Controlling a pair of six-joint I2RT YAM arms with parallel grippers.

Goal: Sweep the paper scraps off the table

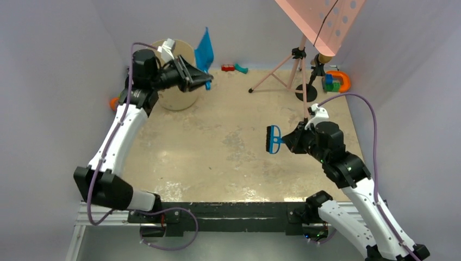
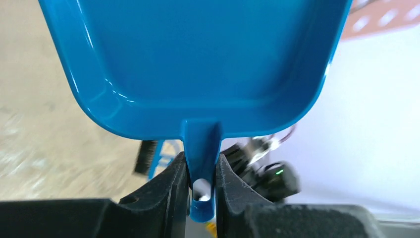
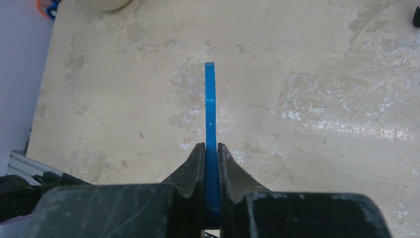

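Observation:
Next, my right gripper sets the blue hand brush down on the table [image 1: 255, 140] [image 3: 260, 69] next to the scuffed patch near the table's middle.
My left gripper [image 1: 205, 80] [image 2: 201, 163] is shut on the handle of a blue dustpan [image 1: 205, 51] [image 2: 198, 64]. It holds the pan tipped up at the back left, beside a round beige bin [image 1: 176, 98]. The pan's inside looks bare in the left wrist view. My right gripper [image 1: 288, 140] [image 3: 211, 148] is shut on the handle of a blue hand brush [image 1: 273, 140] [image 3: 210, 104], held above the table [image 1: 217, 157] right of centre. The paper scraps are out of view in every frame.
A tripod stand [image 1: 296, 65] with a pink perforated board [image 1: 326, 22] stands at the back right. Coloured toys [image 1: 234, 68] and blocks [image 1: 337, 81] lie along the far edge. An orange object [image 1: 113, 102] sits left of the bin. A grey rail [image 1: 217, 209] edges the front.

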